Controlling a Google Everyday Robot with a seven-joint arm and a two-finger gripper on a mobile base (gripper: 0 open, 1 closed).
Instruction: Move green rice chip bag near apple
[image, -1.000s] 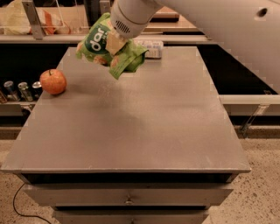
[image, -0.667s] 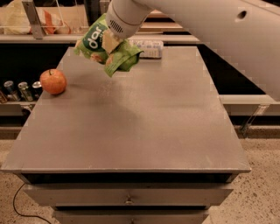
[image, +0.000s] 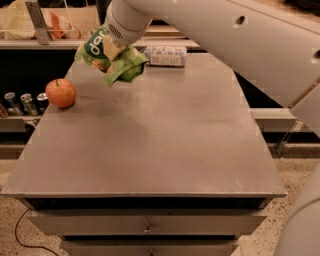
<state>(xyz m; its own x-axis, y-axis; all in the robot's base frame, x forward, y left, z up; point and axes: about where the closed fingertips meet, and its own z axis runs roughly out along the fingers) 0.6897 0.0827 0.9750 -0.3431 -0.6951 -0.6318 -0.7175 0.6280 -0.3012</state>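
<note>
Next, I set the green rice chip bag on the table (image: 103, 83) beside the apple, toward the bottle.
The green rice chip bag (image: 111, 59) is a crumpled bright green pouch with white lettering. It hangs in the air above the far left part of the grey table (image: 150, 150). My gripper (image: 113, 49) is shut on the bag's upper part, at the end of the white arm that comes in from the upper right. The red-orange apple (image: 60, 93) sits on the table near its left edge, a little to the lower left of the bag and apart from it.
A white-and-blue labelled plastic bottle (image: 165, 55) lies on its side at the table's far edge, right of the bag. Several cans (image: 20, 103) stand on a lower shelf left of the table. Drawers (image: 145, 222) are under the table's front edge.
My gripper has carried the bag to the left, closer to the apple. The apple and the bottle have not moved.
</note>
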